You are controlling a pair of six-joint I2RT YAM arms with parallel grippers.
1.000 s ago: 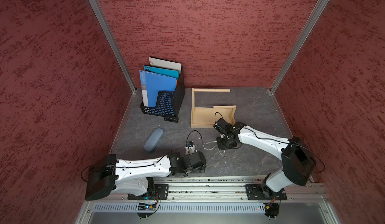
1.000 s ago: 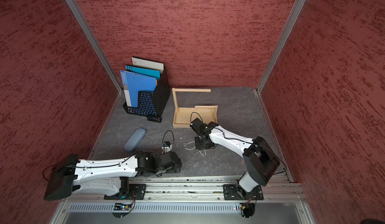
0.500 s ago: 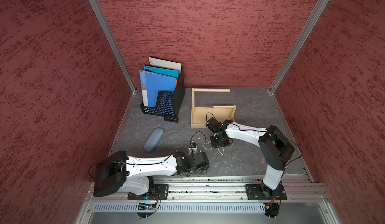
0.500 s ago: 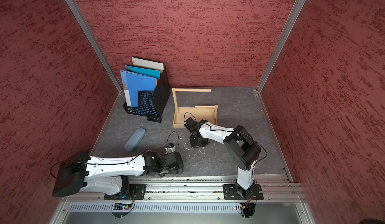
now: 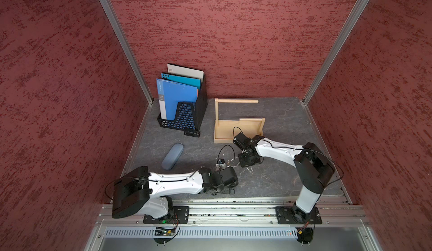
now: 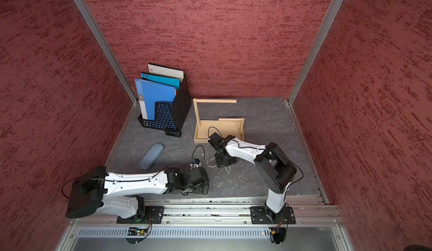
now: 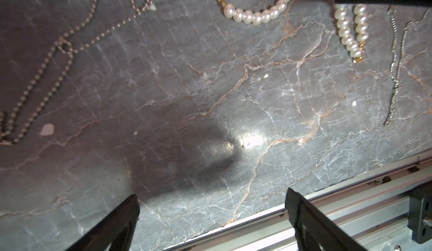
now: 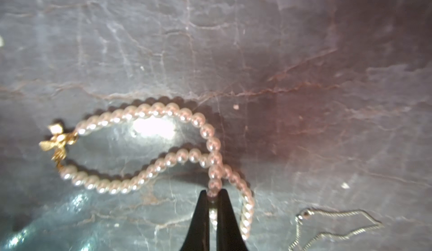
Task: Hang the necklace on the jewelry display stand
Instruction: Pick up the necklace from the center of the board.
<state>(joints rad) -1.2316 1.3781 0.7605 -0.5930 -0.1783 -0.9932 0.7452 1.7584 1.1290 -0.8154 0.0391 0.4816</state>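
The necklace is next for my left gripper, which should move to it and close on its curved run of pearls (image 7: 248, 16) nearest the ball chain.
The necklace (image 8: 163, 112) is a pearl strand with a gold clasp, lying looped on the dark marble table. My right gripper (image 8: 212, 195) is shut on one run of its pearls. In both top views the right gripper (image 5: 247, 161) (image 6: 224, 161) sits low over the necklace (image 5: 233, 162) (image 6: 211, 161), in front of the jewelry display stand (image 5: 240, 120) (image 6: 219, 121), a pale wooden tray with a tall post and dowel arm. My left gripper (image 7: 211, 203) is open and holds nothing, near the table's front edge (image 5: 224, 190) (image 6: 196, 189). Pearls (image 7: 254, 17) show far ahead of it.
A ball chain (image 7: 58, 58) and a thin chain (image 7: 395, 74) (image 8: 339, 217) lie beside the pearls. A black mesh file rack (image 5: 184, 116) with folders stands at the back left, a grey-blue case (image 5: 172, 156) in front of it. The metal rail (image 5: 222, 205) runs along the front.
The right gripper has closed on the pearl strand, and that arm's elbow has swung in toward the left. The left arm has edged slightly right, still open.
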